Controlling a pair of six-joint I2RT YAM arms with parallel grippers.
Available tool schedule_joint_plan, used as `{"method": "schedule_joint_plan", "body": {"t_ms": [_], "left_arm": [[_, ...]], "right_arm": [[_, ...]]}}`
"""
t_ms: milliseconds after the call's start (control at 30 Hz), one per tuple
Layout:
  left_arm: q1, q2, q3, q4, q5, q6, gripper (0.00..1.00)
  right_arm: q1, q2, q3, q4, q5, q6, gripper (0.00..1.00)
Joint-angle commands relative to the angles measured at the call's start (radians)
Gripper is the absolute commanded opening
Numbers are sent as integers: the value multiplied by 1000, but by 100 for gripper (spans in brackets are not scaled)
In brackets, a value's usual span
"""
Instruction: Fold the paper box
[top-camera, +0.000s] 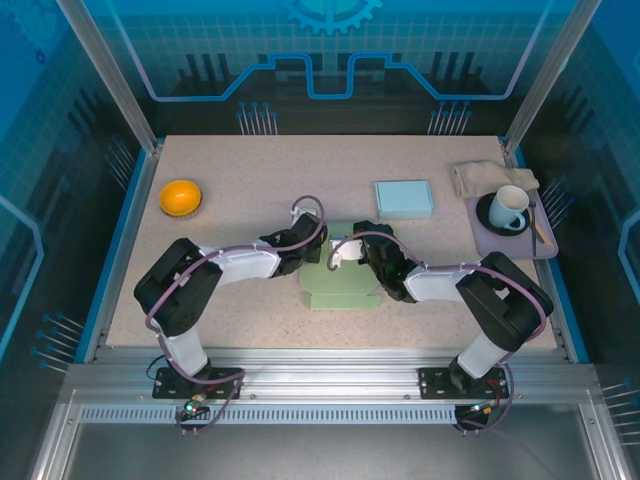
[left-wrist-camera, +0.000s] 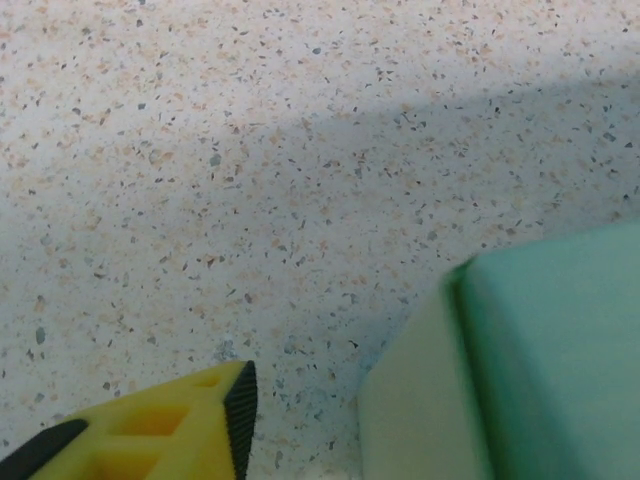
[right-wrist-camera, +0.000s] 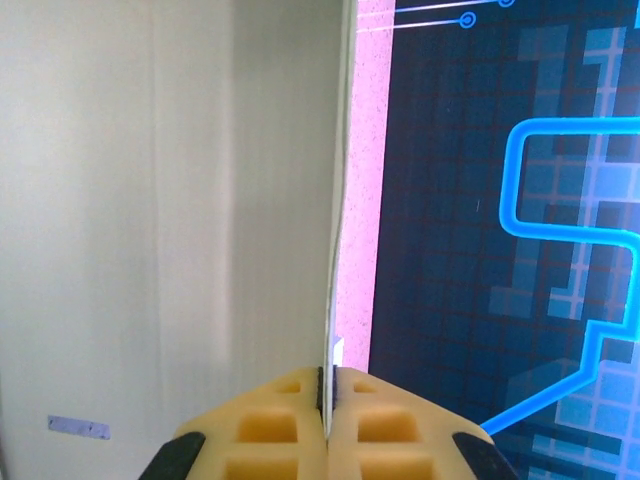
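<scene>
The side panel slants away from the box's side, so next my left gripper pinches it and the box's side together at the box's corner (left-wrist-camera: 462, 275) before my right gripper lets go of the flap.
The pale green paper box (top-camera: 340, 285) lies at the table's centre, between the two arms. My left gripper (top-camera: 303, 250) is at the box's upper left corner. In the left wrist view one yellow finger (left-wrist-camera: 170, 430) hangs over bare table, a gap apart from the box's pale side panel (left-wrist-camera: 410, 400); the other finger is hidden, and the jaws stand open. My right gripper (right-wrist-camera: 328, 385) is shut on a thin upright flap of the paper box (right-wrist-camera: 200, 200), seen edge-on between its pads. From above, the right gripper (top-camera: 352, 250) is at the box's far edge.
An orange bowl (top-camera: 181, 196) sits at the far left. A light blue flat box (top-camera: 404, 198) lies behind the centre. At the far right, a purple tray (top-camera: 545, 245) carries a white mug (top-camera: 510, 208) on a dark saucer, with a beige cloth (top-camera: 490, 176) behind it.
</scene>
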Motion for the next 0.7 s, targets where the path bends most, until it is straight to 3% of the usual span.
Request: {"method": "schedule_joint_plan", "body": {"t_ms": [0,233,433,667], "left_arm": [[21,-62,-30,-54,25,16,47],[21,-174,-137,57,196,23,58],[20,-204,-162,96,289,34,61],[19,-84,-102,101,197,101,54]], "right_arm": [[-22,8,-2,-97,58,24,0],[-14,16,5,-101,65,39,0],[-3,14,12,-121,74,64,0],[10,5,10,-128,65,67,0]]}}
